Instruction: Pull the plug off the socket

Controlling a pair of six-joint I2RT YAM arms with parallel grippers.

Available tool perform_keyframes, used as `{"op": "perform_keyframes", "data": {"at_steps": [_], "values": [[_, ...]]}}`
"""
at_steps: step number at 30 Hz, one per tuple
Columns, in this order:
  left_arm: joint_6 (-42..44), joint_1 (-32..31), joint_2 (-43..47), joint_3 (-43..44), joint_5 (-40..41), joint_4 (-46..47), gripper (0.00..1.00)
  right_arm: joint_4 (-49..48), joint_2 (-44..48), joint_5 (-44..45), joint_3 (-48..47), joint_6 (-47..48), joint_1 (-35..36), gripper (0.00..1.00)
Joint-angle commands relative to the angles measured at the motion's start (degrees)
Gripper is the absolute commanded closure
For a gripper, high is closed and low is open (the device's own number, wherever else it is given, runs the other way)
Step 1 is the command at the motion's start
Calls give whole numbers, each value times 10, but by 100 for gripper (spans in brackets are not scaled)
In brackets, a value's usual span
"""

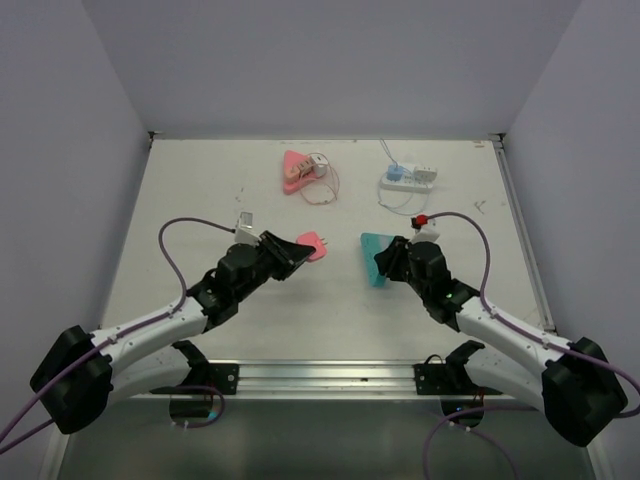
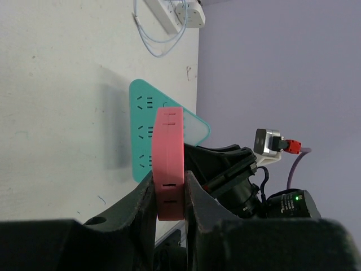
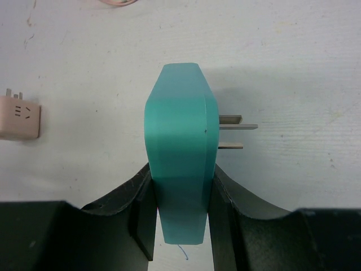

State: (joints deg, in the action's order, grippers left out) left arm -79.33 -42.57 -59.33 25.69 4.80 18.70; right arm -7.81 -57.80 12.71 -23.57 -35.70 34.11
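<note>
My right gripper will let go of the teal plug block on the table point(image 1: 457, 229) between the white power strip's near corner and the grey side wall.
My left gripper point(image 1: 297, 252) point(image 2: 169, 195) is shut on a pink squarish plug adapter point(image 1: 314, 245), seen edge-on in the left wrist view point(image 2: 169, 164) with slots on its rim. My right gripper point(image 1: 387, 262) point(image 3: 180, 209) is shut on a teal triangular plug block point(image 1: 376, 257) point(image 3: 180, 158). Its metal prongs point(image 3: 236, 127) stick out bare to the right, in nothing. In the left wrist view the teal block point(image 2: 145, 132) shows its socket holes behind the pink adapter. In the top view the adapter and the teal block are apart, with a gap of table between them.
At the back lies a pink socket block point(image 1: 294, 172) with a pale plug point(image 1: 320, 166) point(image 3: 20, 116) and a looped cable. Back right lies a white power strip point(image 1: 407, 179) point(image 2: 169, 12) with a blue-white cable. Grey walls surround the white table point(image 1: 200, 190).
</note>
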Motion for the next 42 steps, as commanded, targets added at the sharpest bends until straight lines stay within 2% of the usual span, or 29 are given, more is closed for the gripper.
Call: {"op": "perform_keyframes", "data": {"at_steps": [1,5,10,21,25,29,34,42], "values": [[20,-3,11,-1,28,2,100,-28,30,27,-7,-7,3,100],[82,2,-22,0,36,-16,100,-16,54,14,-11,7,3,100],[154,62,-93,0,-44,11,100,-7,74,-19,-17,20,3,100],[226,130,-262,55,-99,46,100,-10,73,-54,-22,31,2,100],[227,144,-303,62,-108,58,95,-10,69,-60,-22,34,3,100],[228,151,-312,62,-105,47,80,-10,65,-59,-22,34,3,100],[228,151,-273,47,-83,10,61,-12,55,-58,-22,34,3,100],[247,151,-200,49,-67,-46,21,-2,50,-43,-31,38,2,100]]}}
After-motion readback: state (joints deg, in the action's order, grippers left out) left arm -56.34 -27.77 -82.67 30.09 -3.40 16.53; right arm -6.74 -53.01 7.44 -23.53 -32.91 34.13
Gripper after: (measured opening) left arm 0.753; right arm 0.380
